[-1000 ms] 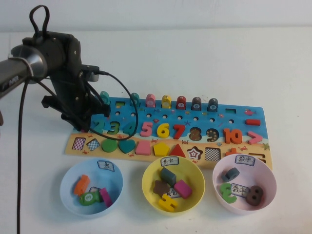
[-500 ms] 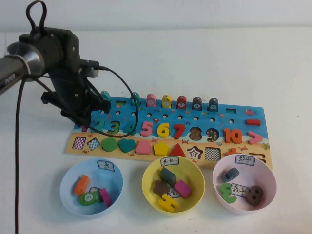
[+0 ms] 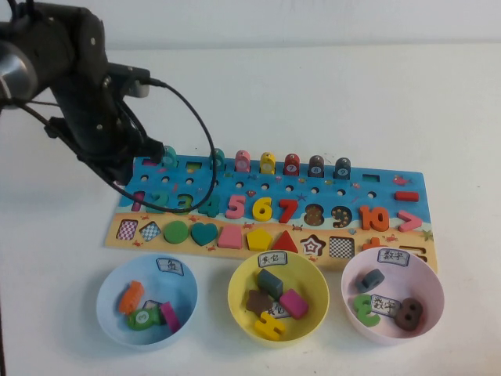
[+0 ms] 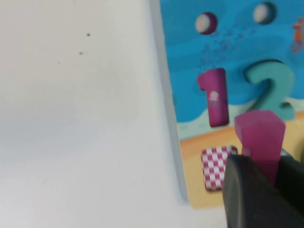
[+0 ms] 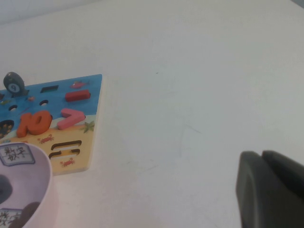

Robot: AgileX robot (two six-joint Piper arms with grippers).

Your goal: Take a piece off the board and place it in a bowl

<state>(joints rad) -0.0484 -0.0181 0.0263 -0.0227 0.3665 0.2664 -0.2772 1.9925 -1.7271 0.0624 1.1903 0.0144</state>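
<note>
Next, my left gripper releases the slim pink piece, now held upright above the board, in the pale pink bowl [image 3: 398, 288], behind the brown piece.
The blue and tan board [image 3: 383, 192] lies across the middle of the table. My left gripper [image 3: 131, 171] hovers over its left end. In the left wrist view this gripper [image 4: 263, 164] is shut on the slim pink numeral "1" piece [image 4: 259, 130], held upright above the board [image 4: 190, 71]. The pink "1"-shaped slot [image 4: 213, 97] shows beside the teal 2 [image 4: 268, 90]. The pale pink bowl [image 3: 415, 274] stands at the front right with several pieces in it. My right gripper [image 5: 266, 190] is shut and empty over bare table, right of the board [image 5: 90, 95] and the bowl [image 5: 28, 190].
A light blue bowl [image 3: 109, 286] and a yellow bowl [image 3: 239, 290], both holding pieces, stand in front of the board. Numerals 2, 4 to 7 and 10, a pink [image 3: 409, 222] ">", shapes and pegs stay on the board. Bare white table lies behind and to the right.
My left arm has risen and drawn back to the left from the board's left end, taking the pink "1" up with it. The "1" slot now shows.
</note>
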